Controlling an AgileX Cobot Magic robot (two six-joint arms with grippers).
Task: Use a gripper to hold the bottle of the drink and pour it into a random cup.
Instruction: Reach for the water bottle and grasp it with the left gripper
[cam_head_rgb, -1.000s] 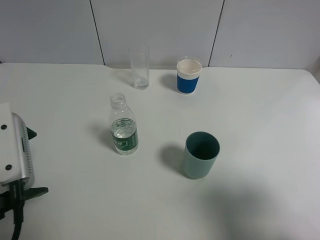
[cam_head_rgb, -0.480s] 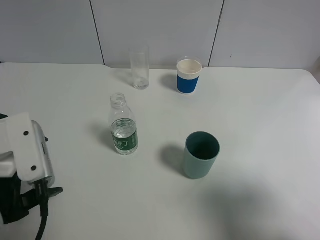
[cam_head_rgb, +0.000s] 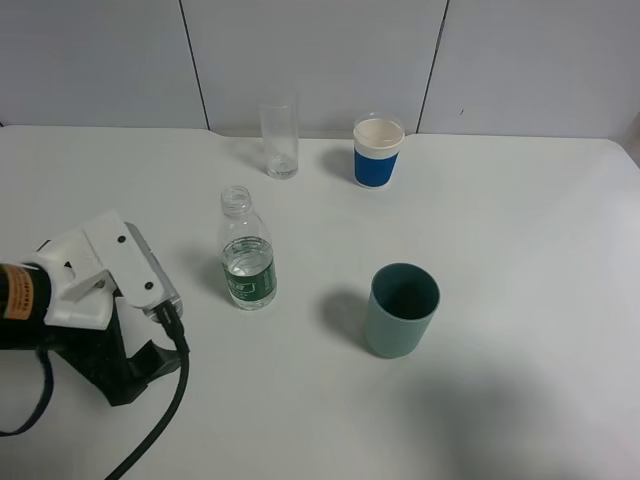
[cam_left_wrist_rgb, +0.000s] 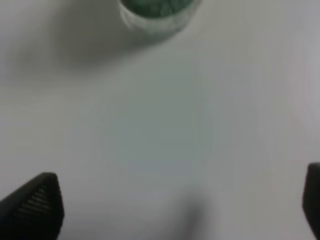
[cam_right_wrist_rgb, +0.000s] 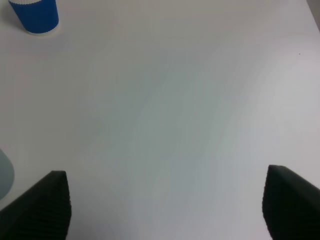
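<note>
Next, my left gripper goes to the clear bottle's dark green label (cam_head_rgb: 249, 268) (cam_left_wrist_rgb: 158, 6) and closes there, leaving the bottle's opening free for pouring.
The small clear bottle (cam_head_rgb: 247, 255) with a dark green label stands upright and uncapped, left of the table's middle. Its base shows blurred in the left wrist view (cam_left_wrist_rgb: 157, 12). The tall clear glass (cam_head_rgb: 279, 140) stands upright at the back, behind the bottle. My left gripper (cam_head_rgb: 160, 330) is low over the table, left of the bottle and apart from it. Its jaws are wide apart and empty in the left wrist view (cam_left_wrist_rgb: 175, 205). My right gripper (cam_right_wrist_rgb: 165, 205) is open and empty over bare table. It is out of the exterior high view.
A white paper cup with a blue band (cam_head_rgb: 378, 152) stands at the back, right of the glass, and shows in the right wrist view (cam_right_wrist_rgb: 34, 15). A grey-green plastic cup (cam_head_rgb: 401, 310) stands right of the bottle. A black cable (cam_head_rgb: 160, 420) trails from the left arm.
My left arm has swung in from the left edge toward the bottle and turned, so its orange label and black fingers now show. The bottle and cups have not moved.
</note>
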